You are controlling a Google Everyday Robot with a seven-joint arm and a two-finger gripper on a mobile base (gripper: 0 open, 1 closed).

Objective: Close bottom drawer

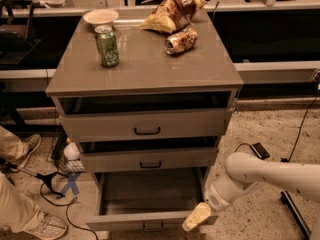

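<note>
The robot's gripper needs to next move to the bottom drawer's front panel [190, 223], at the end nearest the white arm, and push the drawer in from there.
The bottom drawer [145, 220] of the grey-beige cabinet stands pulled far out, its inside empty, its narrow front panel at the lower edge of the view with a small dark handle [152, 227]. My gripper [196, 217], on a white arm coming in from the right, is at the right end of that front panel, touching or just in front of it. The middle drawer [150, 159] and the top drawer [146, 124] above it stand slightly ajar.
On the cabinet top [145, 66] stand a green can [107, 45], a white bowl [100, 17], a chip bag [172, 11] and a tipped can [180, 40]. A person's legs and shoes [30, 219] and cables are on the floor at left. A dark phone-like thing [260, 150] lies at right.
</note>
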